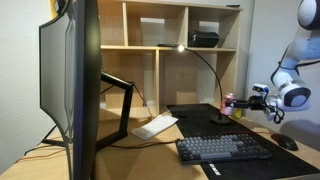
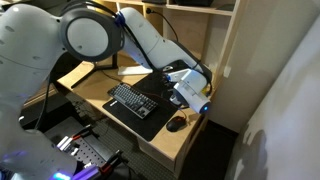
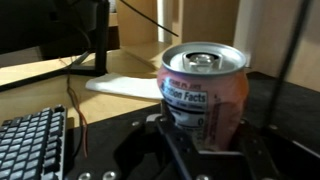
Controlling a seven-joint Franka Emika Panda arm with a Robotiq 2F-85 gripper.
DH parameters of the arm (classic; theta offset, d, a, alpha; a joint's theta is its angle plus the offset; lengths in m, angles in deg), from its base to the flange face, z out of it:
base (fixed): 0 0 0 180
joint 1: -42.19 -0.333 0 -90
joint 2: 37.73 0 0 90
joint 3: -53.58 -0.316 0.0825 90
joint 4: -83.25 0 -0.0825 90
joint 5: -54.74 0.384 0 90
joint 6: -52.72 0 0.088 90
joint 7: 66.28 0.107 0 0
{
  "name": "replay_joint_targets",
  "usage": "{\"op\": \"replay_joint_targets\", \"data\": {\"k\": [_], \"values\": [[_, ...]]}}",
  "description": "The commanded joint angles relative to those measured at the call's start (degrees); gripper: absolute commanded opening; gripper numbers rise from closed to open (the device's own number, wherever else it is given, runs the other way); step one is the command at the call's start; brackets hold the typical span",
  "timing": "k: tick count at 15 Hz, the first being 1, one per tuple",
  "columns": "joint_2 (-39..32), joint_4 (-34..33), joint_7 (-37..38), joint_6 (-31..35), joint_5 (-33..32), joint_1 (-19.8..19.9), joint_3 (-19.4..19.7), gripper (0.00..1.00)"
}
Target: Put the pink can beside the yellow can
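Next, I let go of the pink can on the wooden desk (image 1: 247, 122) beside the yellow can, along the edge of the black desk mat.
In the wrist view the pink can (image 3: 205, 95) stands upright, its silvery top and a nutrition label facing me. My gripper (image 3: 200, 140) is shut on its lower body, one finger on each side. In an exterior view the pink can (image 1: 229, 101) is held just above the black desk mat (image 1: 205, 115) at the right, with the gripper (image 1: 240, 101) reaching in from the right. A small yellow-green patch right beside it looks like the yellow can (image 1: 238, 112), mostly hidden. In an exterior view the arm covers both cans and only the gripper (image 2: 192, 92) shows.
A large monitor (image 1: 75, 85) stands at the left on the wooden desk. A black keyboard (image 1: 225, 150) and a mouse (image 1: 287, 143) lie near the front. White paper (image 1: 155, 126) lies just left of the mat. An open shelf (image 1: 180, 45) fills the back wall.
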Motion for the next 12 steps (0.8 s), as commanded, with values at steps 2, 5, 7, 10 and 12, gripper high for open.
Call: {"op": "replay_joint_targets", "data": {"k": [2, 5, 7, 10, 12], "values": [[-6.3, -9.7, 6.4, -0.9, 3.9, 7.3, 0.5, 0.18], [-6.2, -11.8, 8.8, 0.2, 1.0, 8.6, 1.9, 0.18], [-6.6, -13.1, 9.2, 1.6, -0.1, 8.3, 2.5, 0.18], [-9.0, -15.8, 8.0, 6.5, -1.2, 7.6, 2.7, 0.18], [-11.9, -17.9, 7.3, 9.3, 0.1, 8.1, 1.5, 0.18]]}}
